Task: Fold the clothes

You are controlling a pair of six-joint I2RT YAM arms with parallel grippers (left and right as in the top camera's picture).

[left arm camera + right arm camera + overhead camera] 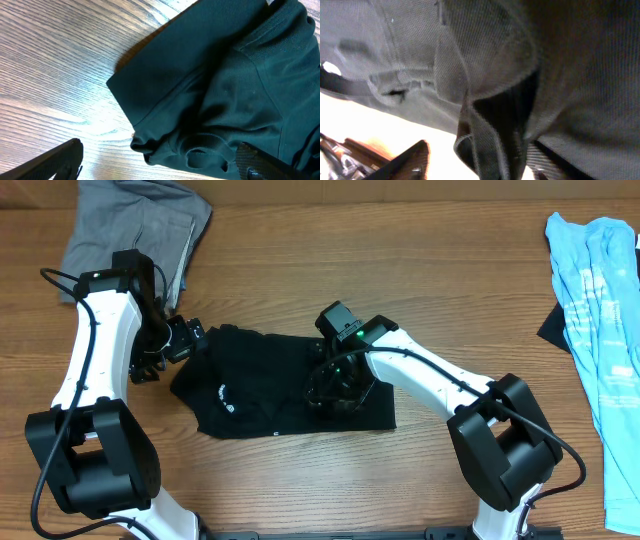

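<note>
The robot's left gripper needs to next grab the black T-shirt at its back corner [222, 336], the one closest to the grey folded garment.
The black T-shirt [255, 390] lies bunched and partly folded at the table's middle, with a small white logo [222, 393] on its left part. My left gripper [190, 340] sits at the shirt's upper left edge. In the left wrist view it [160, 167] stands wide open, and a rumpled hem of the shirt [225, 75] lies between the fingers, close to the right one. My right gripper [335, 390] is down on the shirt's right part. In the right wrist view a hanging fold of the shirt [485, 50] sits between its jaws [477, 165], with a gap at the left finger [412, 160].
A grey folded garment [135, 225] lies at the back left, just behind my left arm. A light blue printed shirt [600, 300] lies along the right edge, with a dark piece [552, 325] beside it. Bare wood surrounds the black shirt.
</note>
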